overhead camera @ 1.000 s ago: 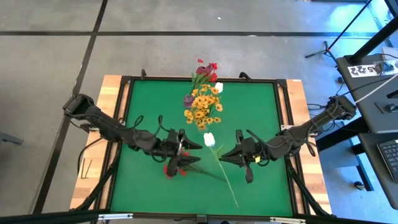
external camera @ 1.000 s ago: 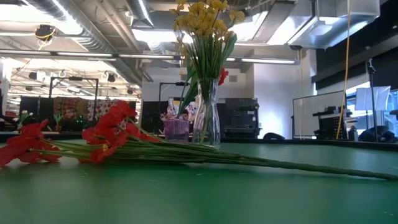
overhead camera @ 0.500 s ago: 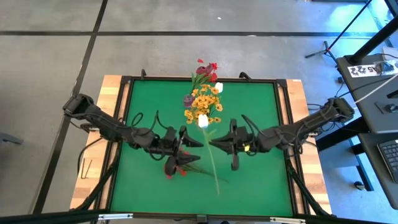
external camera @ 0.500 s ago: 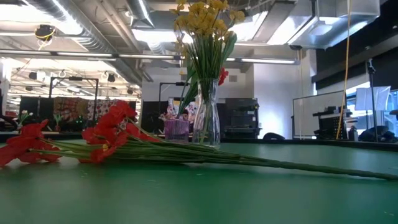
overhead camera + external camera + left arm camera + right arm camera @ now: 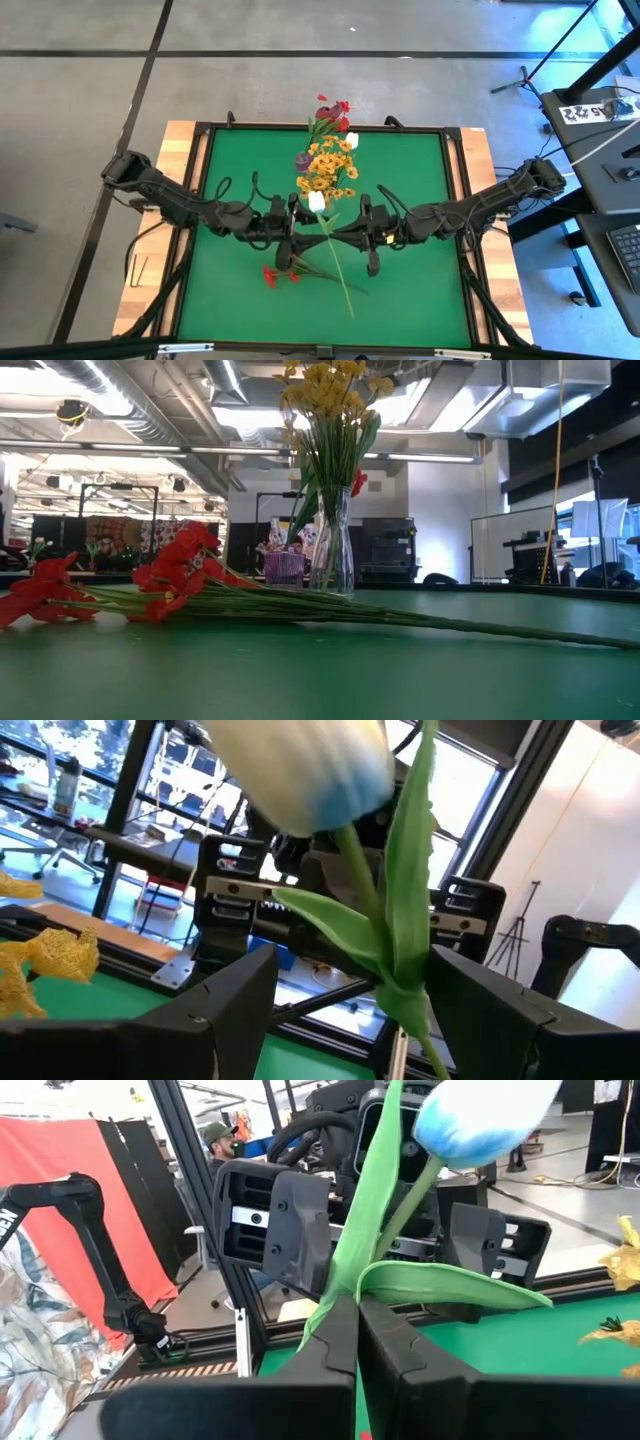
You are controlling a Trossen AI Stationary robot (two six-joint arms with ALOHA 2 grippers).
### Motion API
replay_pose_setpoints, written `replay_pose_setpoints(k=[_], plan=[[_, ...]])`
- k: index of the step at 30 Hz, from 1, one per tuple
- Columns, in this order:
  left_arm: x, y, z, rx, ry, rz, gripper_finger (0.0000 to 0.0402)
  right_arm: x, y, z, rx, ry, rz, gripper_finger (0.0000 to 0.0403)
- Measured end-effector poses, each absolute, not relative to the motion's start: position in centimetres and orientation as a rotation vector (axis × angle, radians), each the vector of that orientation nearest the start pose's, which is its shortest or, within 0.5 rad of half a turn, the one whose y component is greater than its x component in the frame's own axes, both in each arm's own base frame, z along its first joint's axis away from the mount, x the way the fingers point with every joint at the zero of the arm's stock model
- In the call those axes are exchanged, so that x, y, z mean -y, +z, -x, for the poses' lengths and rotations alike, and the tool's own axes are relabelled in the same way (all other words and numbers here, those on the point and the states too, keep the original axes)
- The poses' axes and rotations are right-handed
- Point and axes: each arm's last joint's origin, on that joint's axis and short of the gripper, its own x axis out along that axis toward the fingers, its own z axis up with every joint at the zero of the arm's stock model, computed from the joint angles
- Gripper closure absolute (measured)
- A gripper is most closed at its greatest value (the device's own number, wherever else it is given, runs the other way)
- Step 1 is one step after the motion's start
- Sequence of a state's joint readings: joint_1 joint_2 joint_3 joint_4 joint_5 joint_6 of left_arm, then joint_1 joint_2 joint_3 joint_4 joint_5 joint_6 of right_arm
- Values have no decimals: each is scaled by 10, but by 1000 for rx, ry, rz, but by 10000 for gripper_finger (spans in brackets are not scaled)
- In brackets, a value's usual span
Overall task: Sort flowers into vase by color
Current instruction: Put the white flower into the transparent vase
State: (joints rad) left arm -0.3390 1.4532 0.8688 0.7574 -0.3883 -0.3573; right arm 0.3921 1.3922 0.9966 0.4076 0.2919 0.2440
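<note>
I am holding the tulip too high with my right gripper, just under its leaves, so next I steady it with my left gripper while my right gripper takes the lower stem (image 5: 339, 271).
A white tulip (image 5: 317, 201) with a long green stem is held between the two arms at the table's middle. My right gripper (image 5: 357, 1315) (image 5: 345, 232) is shut on its stem. My left gripper (image 5: 355, 970) (image 5: 298, 228) is open, with one finger on each side of the same stem, touching nothing I can see. Red flowers (image 5: 275, 272) (image 5: 170, 575) lie flat on the green table, near the left gripper. A glass vase (image 5: 332, 540) stands toward the far edge, holding yellow blossoms (image 5: 325, 170), with red ones (image 5: 335, 112) behind. My right gripper pinches the tulip's stem (image 5: 350, 1295) between its two fingers, just below the leaves and the blossom (image 5: 480, 1115). The fingers come level from the table's right and lie across the stem. The long lower stem (image 5: 343, 290) trails toward the near edge; I cannot tell whether its end touches the table.
The green mat (image 5: 420, 180) has bare room on the right half and in the near left corner. A raised black frame (image 5: 455, 135) runs around it. Beyond the table, the low and wrist views show a workshop with stands and another robot arm (image 5: 80, 1210).
My right gripper has moved toward the table's left, closing on my left gripper, and has carried the tulip with it. The blossom has shifted left and toward the far edge, and the stem's lower end has swung left with it. The red flowers have stayed put.
</note>
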Motion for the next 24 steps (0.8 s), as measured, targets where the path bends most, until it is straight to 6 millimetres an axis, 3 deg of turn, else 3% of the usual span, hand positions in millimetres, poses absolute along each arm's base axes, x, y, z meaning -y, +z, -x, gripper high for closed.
replay_pose_setpoints(k=[10, 21, 24], plan=[[96, 299, -305, 188, 21, 423, 217, -114, 327, -297, 8, 122, -265, 402], [98, 301, -304, 195, -69, 407, 351, -117, 322, -302, 23, 129, -265, 401], [102, 301, -303, 195, -88, 394, 389, -117, 322, -302, 24, 131, -243, 381]])
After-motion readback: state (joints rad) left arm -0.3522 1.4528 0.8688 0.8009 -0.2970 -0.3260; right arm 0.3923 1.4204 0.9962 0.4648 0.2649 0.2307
